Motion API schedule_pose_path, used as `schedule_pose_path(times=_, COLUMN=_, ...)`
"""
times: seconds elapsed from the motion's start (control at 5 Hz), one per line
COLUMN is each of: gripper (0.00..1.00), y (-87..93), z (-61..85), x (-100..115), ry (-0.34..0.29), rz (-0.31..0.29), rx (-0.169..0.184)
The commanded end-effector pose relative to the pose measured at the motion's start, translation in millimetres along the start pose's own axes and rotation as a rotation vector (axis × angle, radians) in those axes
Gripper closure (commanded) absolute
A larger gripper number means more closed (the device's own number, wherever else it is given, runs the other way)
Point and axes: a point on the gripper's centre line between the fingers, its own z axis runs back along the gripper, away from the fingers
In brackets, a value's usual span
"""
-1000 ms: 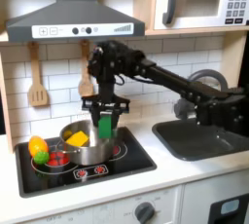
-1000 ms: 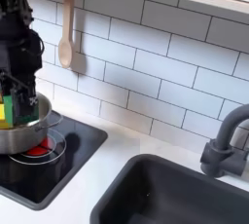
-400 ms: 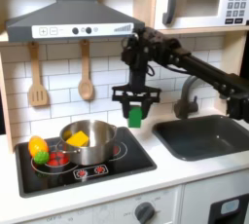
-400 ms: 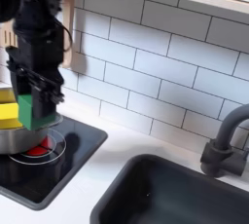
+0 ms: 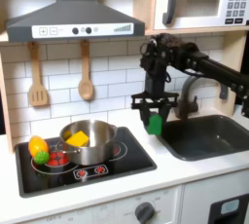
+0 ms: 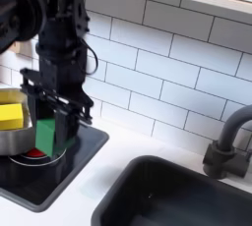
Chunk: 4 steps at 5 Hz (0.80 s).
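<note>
The robot's gripper will set the green block, now held above the counter strip, down on the part of the counter (image 5: 148,140) between the black stovetop and the sink.
My gripper (image 5: 154,120) is shut on a small green block (image 5: 154,126) and hangs above the counter strip between the black stovetop (image 5: 97,168) and the sink (image 5: 209,135). In the second exterior view the gripper (image 6: 47,130) holds the green block (image 6: 45,138) over the stovetop's right part (image 6: 69,161). A silver pot (image 5: 89,144) stands on the stove at the first exterior view's left of the gripper, with a yellow piece (image 5: 78,137) inside it. The pot (image 6: 12,139) and yellow piece (image 6: 9,115) lie at the second exterior view's left edge.
An orange and green fruit (image 5: 38,150) lies on the stove's left. A wooden spatula and a wooden spoon hang on the tiled wall. A faucet (image 5: 189,96) stands behind the sink, and a microwave (image 5: 204,2) sits overhead.
The arm swung from over the pot toward the first exterior view's right, carrying the green block past the stove's edge toward the sink. The pot and yellow piece stayed put.
</note>
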Motion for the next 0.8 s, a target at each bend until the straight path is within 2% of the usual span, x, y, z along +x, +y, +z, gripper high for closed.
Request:
schedule_pose_path(times=0.0, gripper=1.00, y=-22.2, z=-22.9, x=-12, ry=0.022, rz=0.123, rx=-0.010)
schedule_pose_path(times=0.2, gripper=1.00, y=-21.0, z=-41.1, x=-14, ry=0.038, rz=0.153, rx=0.010)
schedule_pose_path(times=0.4, gripper=1.00, y=-21.9, z=-50.0, x=-3, ry=0.026, rz=0.153, rx=0.000)
schedule_pose_path(times=0.6, gripper=1.00, y=-22.4, z=-51.3, x=7, ry=0.008, rz=0.141, rx=0.001)
